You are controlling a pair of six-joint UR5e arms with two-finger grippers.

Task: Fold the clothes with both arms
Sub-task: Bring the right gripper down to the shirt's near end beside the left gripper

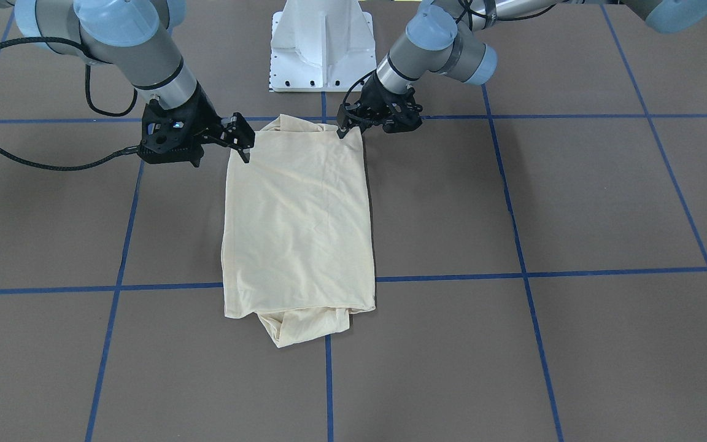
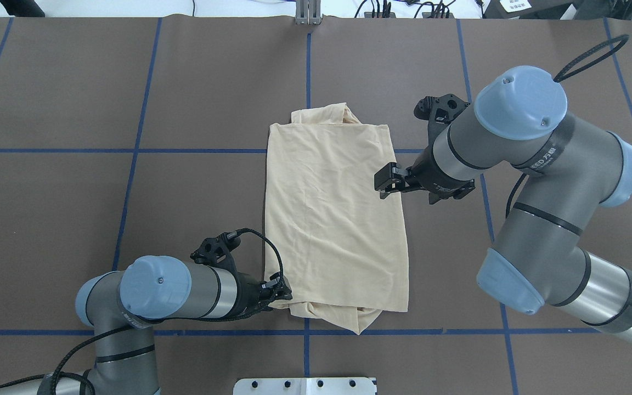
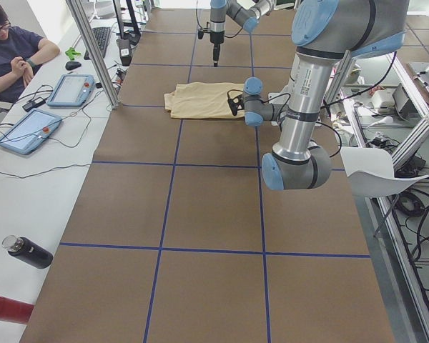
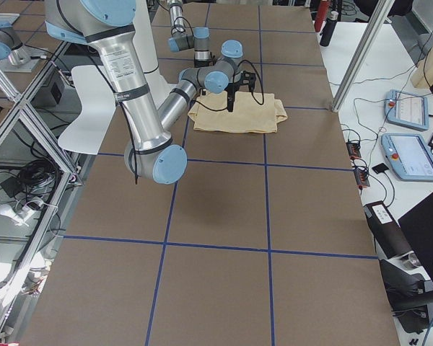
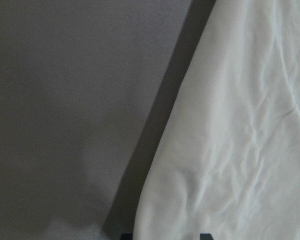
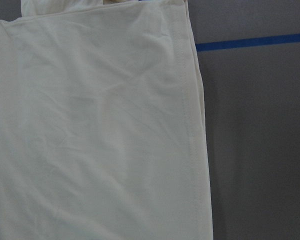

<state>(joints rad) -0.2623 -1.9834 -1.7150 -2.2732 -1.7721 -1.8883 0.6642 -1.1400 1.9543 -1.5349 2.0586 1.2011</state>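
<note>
The free corner (image 1: 260, 137) of the cream shirt beside the white pedestal base, across from my left gripper, will be gripped by my right gripper.
The clothes (image 1: 298, 227) are one pale cream shirt, folded into a long narrow rectangle on the brown table (image 2: 332, 219); no print shows. Bunched fabric pokes out at both short ends. My left gripper (image 2: 283, 291) sits low at the shirt's corner nearest the robot (image 1: 346, 127), touching its edge. The left wrist view shows two dark fingertips (image 5: 205, 236) apart, with cloth (image 5: 240, 150) between them, so it looks open. My right gripper (image 2: 383, 182) hovers open well above the opposite long edge (image 1: 244, 140). The right wrist view holds only the hemmed cloth (image 6: 100, 140), no fingers.
The white pedestal base (image 1: 321, 49) stands just behind the shirt. Blue tape lines (image 2: 129, 192) grid the brown table. A person (image 3: 14, 53) sits at a side bench with tablets (image 3: 71, 89) and a dark bottle (image 3: 27, 251), away from the arms.
</note>
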